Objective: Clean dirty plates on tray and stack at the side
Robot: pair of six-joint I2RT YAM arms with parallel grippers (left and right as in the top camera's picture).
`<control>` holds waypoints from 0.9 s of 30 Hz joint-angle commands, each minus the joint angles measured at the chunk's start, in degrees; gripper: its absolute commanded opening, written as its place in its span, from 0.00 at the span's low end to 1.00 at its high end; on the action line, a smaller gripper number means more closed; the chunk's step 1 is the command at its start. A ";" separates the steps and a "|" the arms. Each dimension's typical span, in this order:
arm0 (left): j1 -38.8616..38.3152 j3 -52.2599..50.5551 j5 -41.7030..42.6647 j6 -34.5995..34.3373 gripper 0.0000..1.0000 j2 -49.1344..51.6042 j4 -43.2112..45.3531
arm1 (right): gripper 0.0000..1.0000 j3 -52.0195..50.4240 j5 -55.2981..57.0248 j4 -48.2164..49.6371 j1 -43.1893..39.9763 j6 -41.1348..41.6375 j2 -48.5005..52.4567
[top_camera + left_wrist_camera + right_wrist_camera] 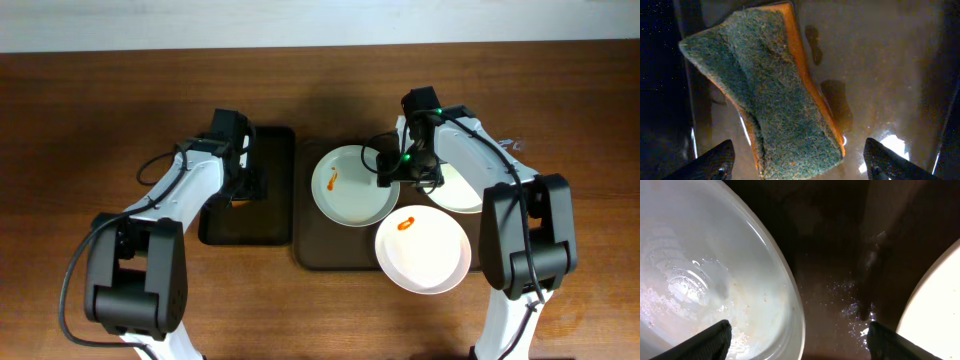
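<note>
The sponge's near end is between my left gripper's fingers and most of it lies beyond them, so next I move forward and pinch its middle [759, 87] before lifting.
Three white plates lie on the dark tray [320, 250]. The left plate [345, 195] has an orange smear; the front plate [425, 255] has an orange bit; the right plate [462, 190] is partly under my right arm. My right gripper [799, 342] is open over the left plate's right rim [790, 295], one finger over the plate, the other over the tray. My left gripper [799, 162] is open just above a green and orange sponge [775, 95], its fingers either side of the sponge's end.
The sponge lies in a small dark tray [262, 215] left of the plate tray. The wet tray floor [875, 75] shows beside the sponge. The brown wooden table [80, 120] surrounds both trays.
</note>
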 commanded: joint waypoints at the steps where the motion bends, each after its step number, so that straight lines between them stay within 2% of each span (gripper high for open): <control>1: 0.04 -0.72 0.39 -0.11 0.75 2.84 0.15 | 0.88 0.20 -0.31 -0.07 0.37 -0.15 0.09; 2: 0.04 -0.72 0.42 -0.11 0.53 3.74 0.11 | 0.88 0.20 -0.31 -0.07 0.37 -0.15 0.09; 3: 0.04 -0.72 0.61 -0.09 0.41 4.35 0.11 | 0.88 0.20 -0.31 -0.09 0.37 -0.15 0.09; 4: 0.04 -0.70 0.61 -0.09 0.14 4.68 0.11 | 0.88 0.20 -0.31 -0.09 0.37 -0.15 0.09; 5: 0.04 -0.66 0.61 -0.09 0.00 4.59 0.11 | 0.88 0.20 -0.31 -0.09 0.37 -0.15 0.09; 7: 0.04 0.09 0.68 -0.04 0.00 4.28 -1.05 | 0.88 0.20 -0.31 -0.11 0.37 -0.15 0.09; 8: 0.07 1.16 1.09 0.52 0.02 4.13 -2.95 | 0.88 0.20 -0.31 -0.11 0.37 -0.15 0.09; 9: 0.07 2.34 1.05 0.59 0.46 4.07 -5.01 | 0.89 0.20 -0.31 -0.09 0.37 -0.15 0.09; 10: 0.11 4.59 1.03 0.61 0.76 4.07 -8.70 | 0.89 0.20 -0.31 -0.11 0.37 -0.15 0.09; 12: 0.22 8.37 0.96 0.61 0.89 4.07 -13.18 | 0.88 0.20 -0.31 -0.09 0.37 -0.15 0.09; 14: 0.20 10.32 0.76 0.59 0.91 4.07 -13.57 | 0.89 0.20 -0.33 -0.09 0.37 -0.15 0.09; 17: 0.20 10.88 -1.81 0.52 0.96 4.09 -8.94 | 0.88 0.20 -0.31 -0.11 0.37 -0.15 0.09; 23: 0.11 10.56 -3.80 0.50 1.00 4.31 -4.79 | 0.89 0.20 -0.31 -0.28 0.37 -0.15 0.09; 27: 0.11 7.48 -6.58 -3.87 1.00 4.31 -4.11 | 0.89 0.20 -0.28 -0.24 0.37 -0.15 0.09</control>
